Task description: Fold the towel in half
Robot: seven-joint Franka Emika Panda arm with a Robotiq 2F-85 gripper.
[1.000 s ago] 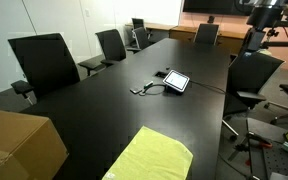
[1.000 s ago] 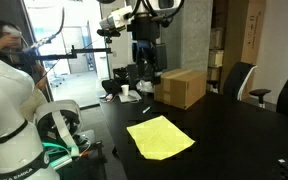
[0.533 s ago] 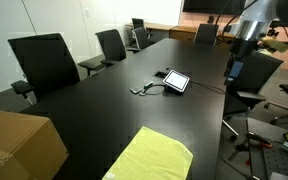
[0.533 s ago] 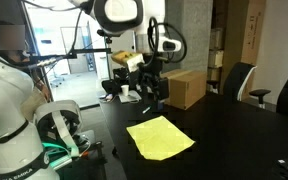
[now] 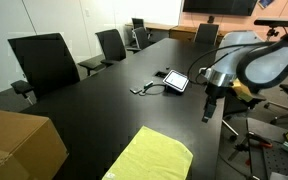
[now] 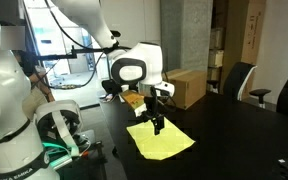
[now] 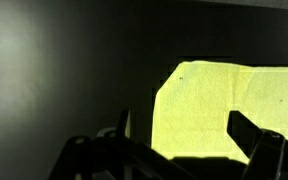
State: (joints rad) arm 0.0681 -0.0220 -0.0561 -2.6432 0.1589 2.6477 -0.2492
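Note:
The towel's corner [image 5: 189, 152] [image 7: 177, 74] closest to my arm should be the next spot my gripper goes to and closes on, so the yellow-green towel can be folded over.
The towel [image 5: 154, 155] is a bright yellow-green cloth lying flat on the black table [image 5: 104, 100], near its front edge. It also shows in an exterior view [image 6: 162, 139] and fills the right half of the wrist view [image 7: 224, 100]. My gripper [image 5: 208, 110] hangs low over the table; in an exterior view [image 6: 156, 126] it is just beyond the towel's far right corner. In the wrist view the gripper [image 7: 180, 122] is open and empty, its two dark fingers [image 7: 246, 132] framing the towel's corner.
A brown cardboard box [image 5: 19, 145] sits at the table's corner, also seen in an exterior view [image 6: 180, 87]. A tablet [image 5: 175, 81] with cables lies mid-table. Black office chairs [image 5: 44, 62] line the table's sides.
The arm has swung down from high above the table; the gripper now hangs low over the towel's edge. The towel has not moved.

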